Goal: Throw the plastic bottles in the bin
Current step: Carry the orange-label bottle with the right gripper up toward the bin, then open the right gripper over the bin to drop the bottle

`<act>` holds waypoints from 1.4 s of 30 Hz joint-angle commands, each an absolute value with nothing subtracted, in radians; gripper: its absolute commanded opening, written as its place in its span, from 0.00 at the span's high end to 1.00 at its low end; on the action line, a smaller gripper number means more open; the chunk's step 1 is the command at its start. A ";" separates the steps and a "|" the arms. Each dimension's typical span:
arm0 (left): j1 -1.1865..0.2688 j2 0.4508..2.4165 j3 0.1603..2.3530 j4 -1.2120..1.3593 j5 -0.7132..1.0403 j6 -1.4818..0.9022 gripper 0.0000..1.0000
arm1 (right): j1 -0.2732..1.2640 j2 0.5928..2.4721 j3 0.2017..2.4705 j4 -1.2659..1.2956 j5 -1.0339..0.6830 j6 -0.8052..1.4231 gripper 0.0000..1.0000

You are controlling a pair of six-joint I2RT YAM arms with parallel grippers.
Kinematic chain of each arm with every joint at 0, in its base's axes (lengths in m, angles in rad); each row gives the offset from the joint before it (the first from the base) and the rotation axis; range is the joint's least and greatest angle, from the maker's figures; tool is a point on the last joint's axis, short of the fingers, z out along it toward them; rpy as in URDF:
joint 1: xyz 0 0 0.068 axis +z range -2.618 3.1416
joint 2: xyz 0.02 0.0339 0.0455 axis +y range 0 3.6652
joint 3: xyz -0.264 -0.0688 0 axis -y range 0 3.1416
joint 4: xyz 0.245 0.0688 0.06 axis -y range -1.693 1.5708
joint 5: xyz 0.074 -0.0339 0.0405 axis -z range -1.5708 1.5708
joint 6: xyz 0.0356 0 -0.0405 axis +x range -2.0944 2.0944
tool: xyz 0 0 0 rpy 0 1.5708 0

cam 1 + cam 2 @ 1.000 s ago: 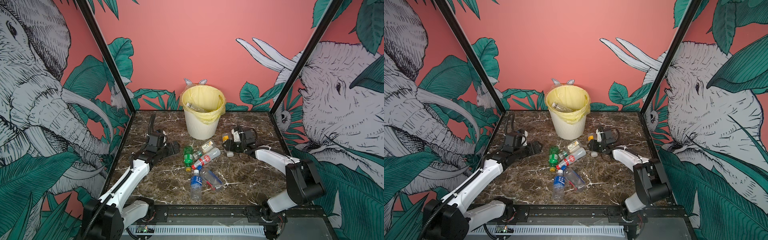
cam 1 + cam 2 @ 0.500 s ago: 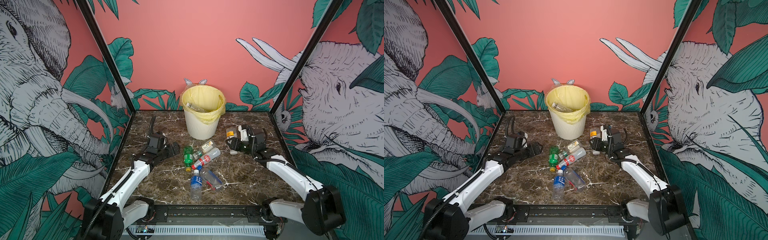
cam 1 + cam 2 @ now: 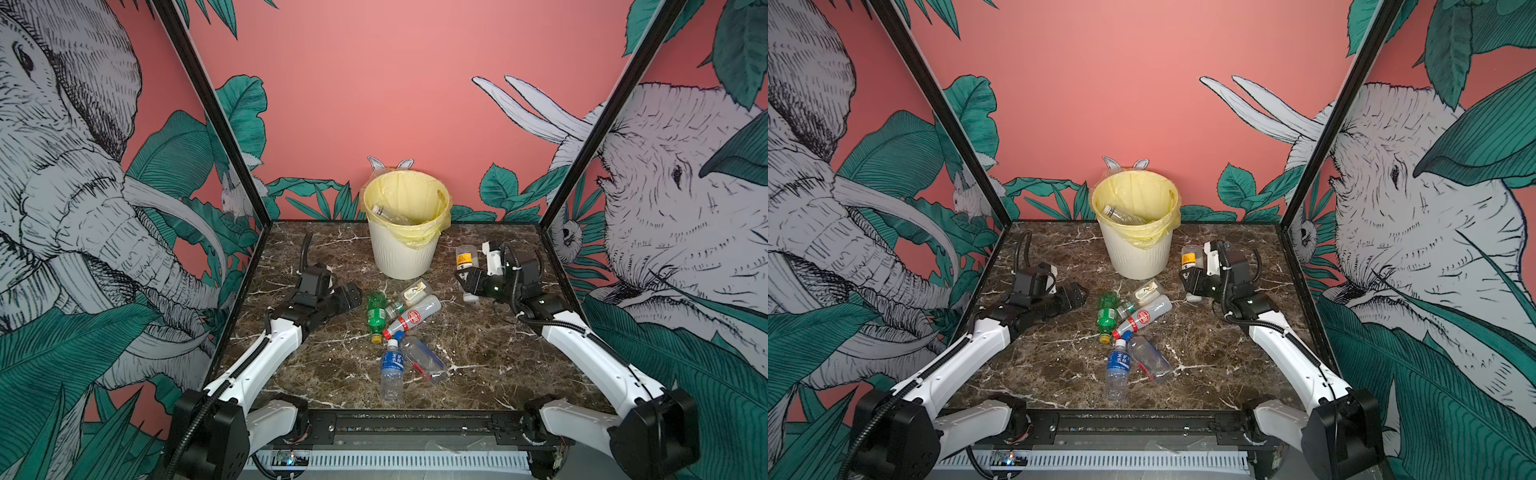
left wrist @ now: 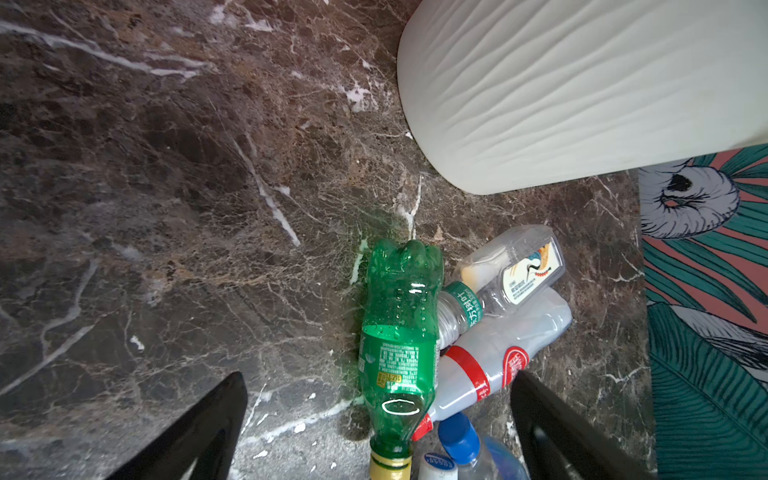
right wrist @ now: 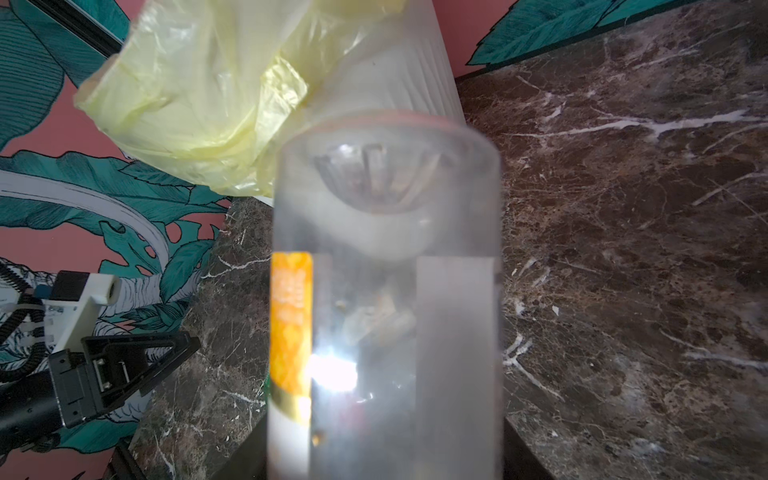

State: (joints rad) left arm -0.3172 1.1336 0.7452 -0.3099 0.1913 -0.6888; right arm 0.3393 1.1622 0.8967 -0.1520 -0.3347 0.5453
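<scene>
Next, my right gripper lets go of the clear bottle with the orange label inside the yellow bag (image 3: 412, 212), next to the clear bottle in the bin. The orange-labelled bottle is now held beside the bin.
The cream ribbed bin (image 3: 405, 253) (image 3: 1136, 253) with its yellow bag stands at the back middle, and one clear bottle (image 3: 392, 215) lies inside it. My right gripper (image 3: 465, 276) (image 3: 1190, 276) (image 5: 384, 457) is shut on a clear orange-labelled bottle (image 3: 464, 259) (image 5: 386, 311), held base up just right of the bin. Several plastic bottles lie heaped mid-table: a green one (image 3: 376, 311) (image 4: 399, 332), a red-labelled one (image 3: 413, 316) (image 4: 498, 357) and a blue-labelled one (image 3: 392, 365). My left gripper (image 3: 353, 297) (image 4: 376, 432) is open, raised to the left of the green bottle.
The bin's wall (image 4: 582, 91) stands just behind the heap. Patterned side walls and black frame posts close the dark marble table (image 3: 490, 357) on the left, the right and the back. A flattened clear bottle (image 3: 424, 359) lies beside the blue-labelled one.
My right gripper has lifted the orange-labelled bottle and carried it up and back beside the bin, the arm stretching forward. The left arm has hardly moved.
</scene>
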 commanded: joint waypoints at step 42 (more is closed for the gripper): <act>-0.311 1.201 0.688 -0.238 0.258 -0.718 0.01 | 0.440 1.320 1.387 -0.143 -0.255 0.372 0.58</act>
